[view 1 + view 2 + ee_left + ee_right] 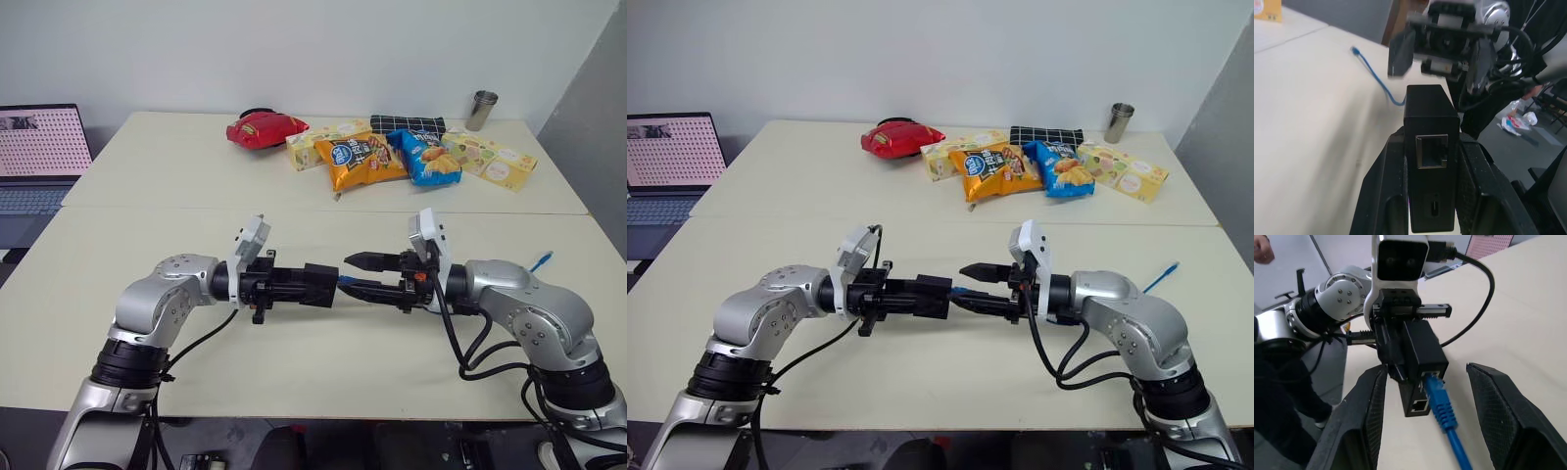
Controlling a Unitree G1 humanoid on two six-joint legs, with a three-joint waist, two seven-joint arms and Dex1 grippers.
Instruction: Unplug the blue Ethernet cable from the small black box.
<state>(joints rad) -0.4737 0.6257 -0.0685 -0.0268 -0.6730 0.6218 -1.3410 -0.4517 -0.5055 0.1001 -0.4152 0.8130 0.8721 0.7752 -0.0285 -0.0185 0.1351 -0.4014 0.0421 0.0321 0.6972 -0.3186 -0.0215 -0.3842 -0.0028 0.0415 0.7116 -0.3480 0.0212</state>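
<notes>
The blue plug sits straight in the small black box's port, so my right gripper needs to close on the plug's ribbed body (1444, 409), then pull.
The small black box (319, 283) is held level above the table, with my left gripper (306, 284) shut on it. In the left wrist view its fingers (1385, 196) flank the box (1430, 117), whose near face shows an empty port. The blue Ethernet cable (1442, 406) has its plug at the box's (1422, 350) far face, seemingly seated in a port. From there it trails across the table to a loose end (542, 260) at the right. My right gripper (348, 273) faces the box and is open, its fingers (1498, 406) either side of the plug without touching it.
Snack bags (364, 160), a red bag (265, 128), boxes (490, 157), a checkered pouch (407, 124) and a metal cup (481, 110) lie along the table's far side. A laptop (39, 152) stands off the left edge. A person's hand (1261, 249) shows beyond the left arm.
</notes>
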